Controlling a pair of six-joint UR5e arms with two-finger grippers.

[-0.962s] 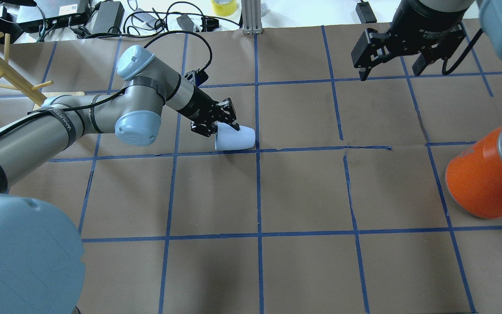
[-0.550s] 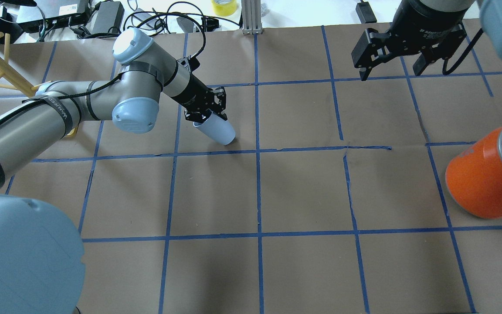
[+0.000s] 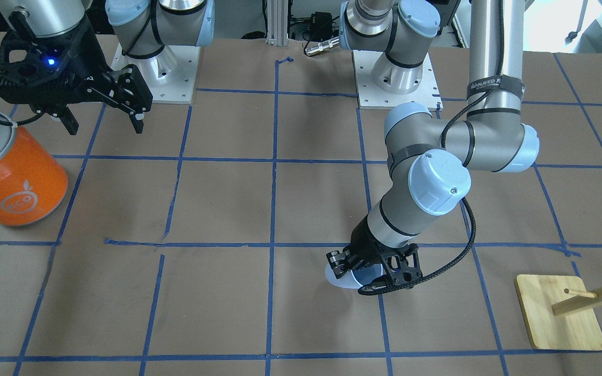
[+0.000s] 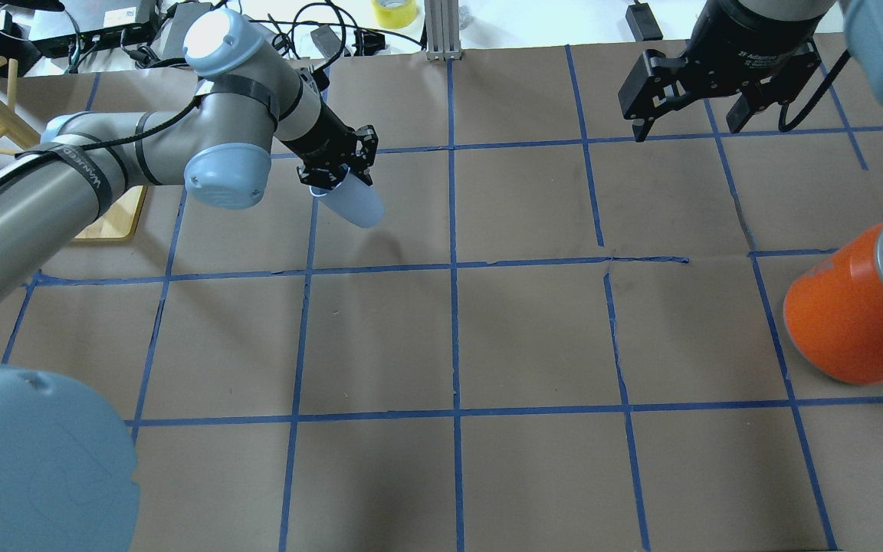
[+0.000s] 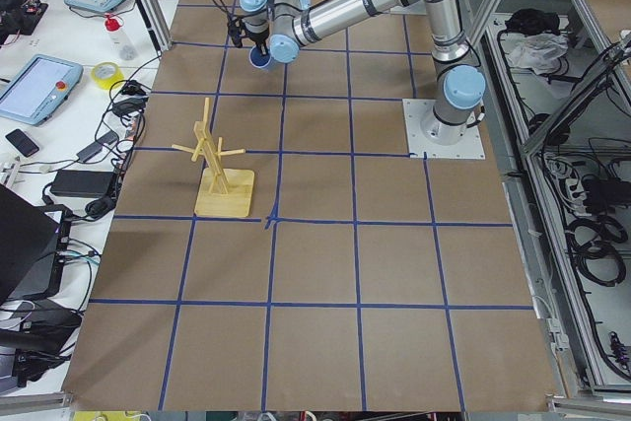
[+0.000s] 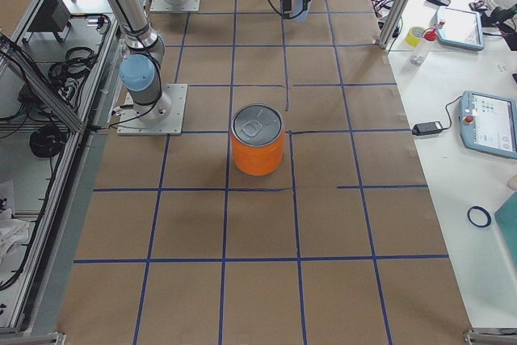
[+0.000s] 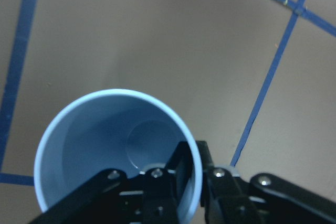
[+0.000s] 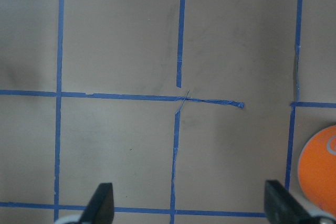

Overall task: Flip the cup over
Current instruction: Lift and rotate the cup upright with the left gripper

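My left gripper should release the cup on the table inside the blue-taped square (image 3: 449, 314) next to the wooden peg rack.
The cup (image 4: 359, 205) is a small pale blue-white tumbler. My left gripper (image 4: 332, 181) is shut on its rim, one finger inside and one outside. It holds the cup tilted, mouth up and base down, at the table's far left-centre. The left wrist view looks down into the cup's bluish inside (image 7: 113, 150). The cup also shows in the front view (image 3: 342, 279) under the left gripper (image 3: 371, 271). My right gripper (image 4: 687, 126) is open and empty, high above the far right of the table (image 3: 105, 125).
A large orange can (image 4: 848, 314) with a silver top stands at the right edge; it also shows in the front view (image 3: 13, 177). A wooden peg rack (image 3: 562, 313) stands at the far left. Cables and boxes (image 4: 181, 31) lie beyond the table's far edge.
The cup lay on its side in my left gripper; the gripper has since turned it mouth-up and carried it left and toward the far edge. The right arm has not moved.
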